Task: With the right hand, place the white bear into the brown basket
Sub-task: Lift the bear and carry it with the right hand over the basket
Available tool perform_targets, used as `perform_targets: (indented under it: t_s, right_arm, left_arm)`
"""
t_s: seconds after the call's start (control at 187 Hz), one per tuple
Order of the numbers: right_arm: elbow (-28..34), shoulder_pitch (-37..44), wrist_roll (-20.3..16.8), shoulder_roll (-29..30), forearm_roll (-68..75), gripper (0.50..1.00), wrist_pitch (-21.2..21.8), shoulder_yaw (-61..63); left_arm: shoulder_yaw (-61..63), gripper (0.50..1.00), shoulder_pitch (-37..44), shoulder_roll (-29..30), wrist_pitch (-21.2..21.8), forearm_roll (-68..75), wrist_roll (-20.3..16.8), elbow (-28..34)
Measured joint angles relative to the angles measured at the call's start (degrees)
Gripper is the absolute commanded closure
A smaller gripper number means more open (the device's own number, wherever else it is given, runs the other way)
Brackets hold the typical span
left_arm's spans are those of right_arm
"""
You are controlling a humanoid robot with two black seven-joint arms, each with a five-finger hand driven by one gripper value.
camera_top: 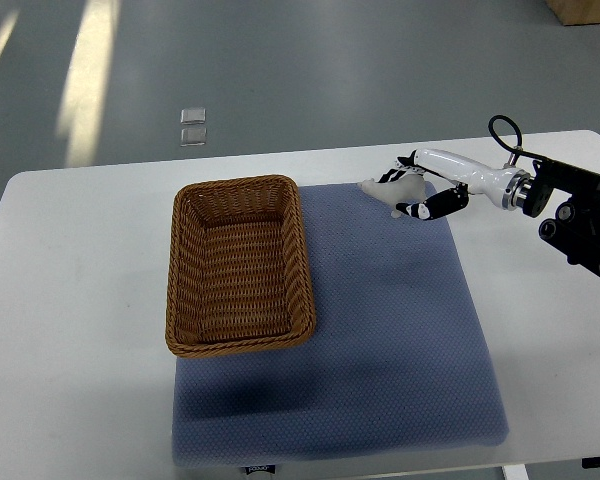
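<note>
My right gripper should release the white bear inside the far end of the brown basket (244, 215).
The white bear (388, 190) is a small pale toy at the far right corner of the blue mat. My right hand (412, 192) comes in from the right edge and has its fingers curled around the bear, holding it at or just above the mat. The brown wicker basket (183, 262) stands on the mat's left part, empty, well to the left of the hand. The left arm is out of view.
A blue-grey mat (390, 330) covers the middle of the white table (70, 300). The right arm's black wrist housing (585, 225) sits over the table's right side. Two small clear squares (192, 126) lie on the floor beyond the table.
</note>
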Motion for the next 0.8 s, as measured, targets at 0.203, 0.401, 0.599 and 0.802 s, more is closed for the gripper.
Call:
perform_targets:
  t_s: [0.203, 0.401, 0.599, 0.802]
  right_arm:
    - [0.9, 4.9, 0.3, 1.6, 0.0, 1.0, 0.5, -0.2]
    - [1.5, 9.2, 0.1, 7.1, -0.8, 1.0, 0.6, -2.4]
    - [1.6, 12.6, 0.0, 13.4, -0.9, 1.0, 0.5, -8.2]
    - [1.5, 13.8, -0.1, 16.8, -1.6, 0.969, 0.4, -12.1]
  left_arm:
    - [0.0, 0.5, 0.0, 0.0, 0.0, 0.0, 0.0, 0.0]
    - [0.0, 0.5, -0.1, 0.0, 0.0, 0.0, 0.0, 0.0]
    - [0.0, 0.5, -0.2, 0.0, 0.0, 0.0, 0.0, 0.0]
    - [-0.1, 0.5, -0.1, 0.0, 0.0, 0.0, 0.0, 0.0]
